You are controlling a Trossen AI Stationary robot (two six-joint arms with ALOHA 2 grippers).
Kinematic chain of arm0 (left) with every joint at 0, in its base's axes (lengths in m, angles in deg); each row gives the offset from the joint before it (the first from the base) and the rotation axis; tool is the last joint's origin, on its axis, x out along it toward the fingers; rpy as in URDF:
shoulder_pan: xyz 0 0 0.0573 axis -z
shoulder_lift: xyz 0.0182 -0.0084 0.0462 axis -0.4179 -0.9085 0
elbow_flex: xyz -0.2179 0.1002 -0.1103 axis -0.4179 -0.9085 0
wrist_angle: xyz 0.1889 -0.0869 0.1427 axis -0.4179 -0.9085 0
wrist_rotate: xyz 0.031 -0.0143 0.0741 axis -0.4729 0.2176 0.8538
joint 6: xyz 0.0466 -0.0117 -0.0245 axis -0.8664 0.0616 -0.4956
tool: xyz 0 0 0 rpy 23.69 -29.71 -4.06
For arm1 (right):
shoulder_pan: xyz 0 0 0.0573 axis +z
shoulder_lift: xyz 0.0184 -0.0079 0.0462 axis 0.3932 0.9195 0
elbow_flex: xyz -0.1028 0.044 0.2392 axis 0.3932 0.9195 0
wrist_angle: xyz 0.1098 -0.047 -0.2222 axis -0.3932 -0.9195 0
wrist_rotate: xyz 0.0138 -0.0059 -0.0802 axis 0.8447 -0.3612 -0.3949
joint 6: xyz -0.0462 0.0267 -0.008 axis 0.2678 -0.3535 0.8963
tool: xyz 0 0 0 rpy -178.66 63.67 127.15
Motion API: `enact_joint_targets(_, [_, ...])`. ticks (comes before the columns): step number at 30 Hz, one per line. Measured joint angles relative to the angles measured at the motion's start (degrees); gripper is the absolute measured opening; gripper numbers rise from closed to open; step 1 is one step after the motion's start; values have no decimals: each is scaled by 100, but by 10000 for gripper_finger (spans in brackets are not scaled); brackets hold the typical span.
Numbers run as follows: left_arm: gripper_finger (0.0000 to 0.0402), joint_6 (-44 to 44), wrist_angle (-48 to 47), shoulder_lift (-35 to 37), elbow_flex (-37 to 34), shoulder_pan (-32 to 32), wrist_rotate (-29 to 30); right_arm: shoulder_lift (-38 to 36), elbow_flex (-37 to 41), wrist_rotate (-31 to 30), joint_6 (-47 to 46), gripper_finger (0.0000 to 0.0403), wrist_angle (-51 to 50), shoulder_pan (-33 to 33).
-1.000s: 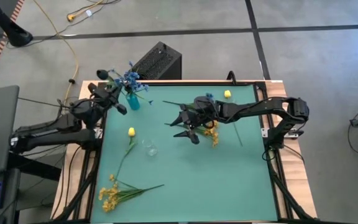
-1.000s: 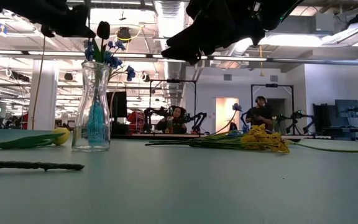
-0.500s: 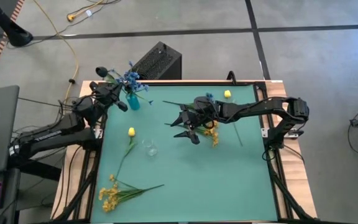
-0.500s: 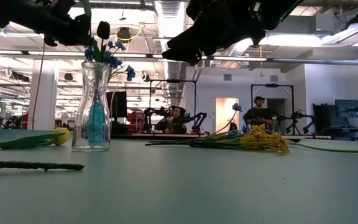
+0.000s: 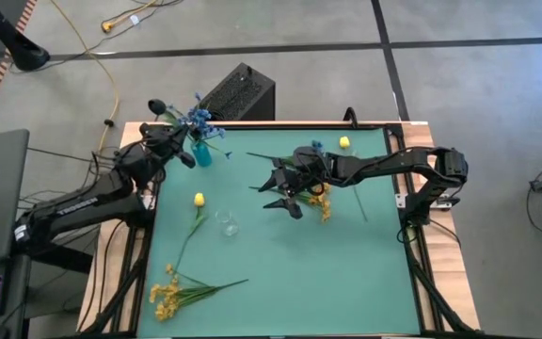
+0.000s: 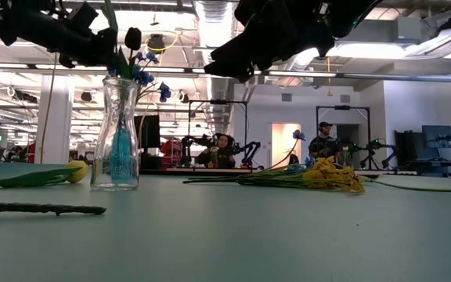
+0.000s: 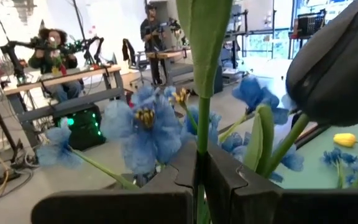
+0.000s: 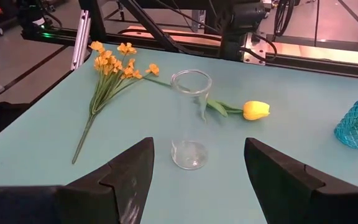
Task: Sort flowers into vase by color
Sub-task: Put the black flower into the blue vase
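Observation:
The robot's left gripper should release the green stalk inside the blue vase [image 5: 201,152], among the blue blossoms.
A vase [image 5: 200,153] with a blue inside stands near the table's far left corner, blue blossoms [image 7: 143,121] and a dark bud [image 6: 132,37] above its mouth. My left gripper [image 5: 175,143] sits beside the blossoms, shut on a green stalk. My right gripper [image 5: 285,193] hovers open over mid-table, next to a pile of yellow and blue sprays [image 5: 321,200]. A clear glass vase [image 8: 190,121] stands upright on the mat. A yellow bud stem [image 5: 199,201] and a yellow spray [image 5: 169,294] lie flat. My left gripper [image 7: 202,168] pinches a thin green stalk [image 7: 202,134] between its two fingers, which lie across it. It comes roughly level from the table's left, at the height of the blossoms above the vase mouth [image 6: 120,80]. The stalk stands upright; I cannot tell whether its lower end is inside the vase.
Another yellow bud [image 5: 344,142] lies near the far edge. A long dark stalk [image 6: 37,208] lies on the mat close to the low camera. A black box [image 5: 238,92] stands on the floor beyond the far edge. One person sits and another stands at benches in the room behind.
My left gripper has moved right and slightly toward the far edge, closing in on the vase with the green stalk still in its fingers. My right gripper and the flowers on the mat have stayed put.

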Motion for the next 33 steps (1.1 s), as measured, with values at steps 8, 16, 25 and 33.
enact_joint_targets(8, [0, 254, 11, -649, 0, -152, -16, 0, 0, 2, 1, 276, -4, 0])
enact_joint_targets(16, [0, 418, 6, -1150, 0, -247, -14, 0, 0, 2, 2, 276, -9, 0])
enact_joint_targets(25, [0, 611, -44, -1517, 0, -247, 29, -2, 0, 4, 2, 276, -9, 0])
enact_joint_targets(33, [0, 648, -42, -1802, 2, -247, 65, -2, 0, 7, -32, 276, -16, 0])
